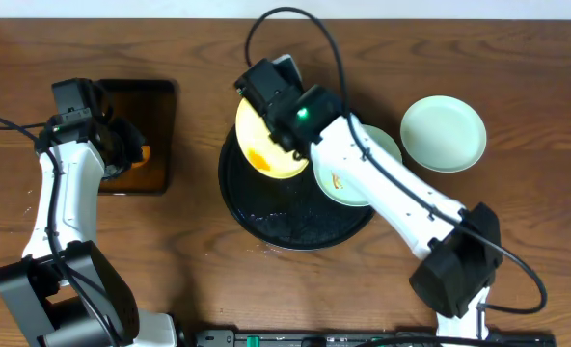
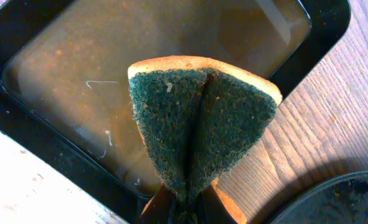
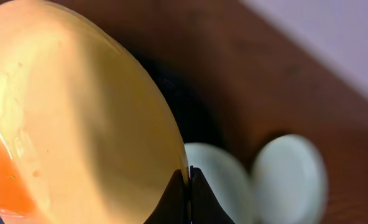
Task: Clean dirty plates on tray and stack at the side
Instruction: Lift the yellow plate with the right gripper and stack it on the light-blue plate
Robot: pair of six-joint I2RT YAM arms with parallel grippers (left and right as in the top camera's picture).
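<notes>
The pale yellow plate, now tilted above the round black tray, will be let go by my right gripper on top of the mint-blue plate on the bare wood (image 1: pixel 447 133) (image 3: pixel 291 180).
My right gripper (image 1: pixel 267 114) (image 3: pixel 189 182) is shut on the rim of the pale yellow plate (image 1: pixel 266 149) (image 3: pixel 78 118). It holds the plate tilted above the round black tray (image 1: pixel 285 226). An orange-brown sauce smear (image 1: pixel 258 157) (image 3: pixel 7 183) marks the plate's face. A mint-blue plate (image 1: pixel 348 183) (image 3: pixel 218 180) with a small smear lies on the tray, partly under my right arm. Another mint-blue plate (image 1: pixel 444 133) (image 3: pixel 289 174) rests on the bare wood to the right. My left gripper (image 1: pixel 134 149) (image 2: pixel 187 202) is shut on a folded green and yellow sponge (image 2: pixel 199 118) over the rectangular tray.
The rectangular black tray (image 1: pixel 160 96) (image 2: pixel 22 37) of brownish liquid sits at the left, under the sponge. The round tray's rim (image 2: pixel 342 196) shows at the lower right of the left wrist view. The round tray's bare surface looks wet and speckled.
</notes>
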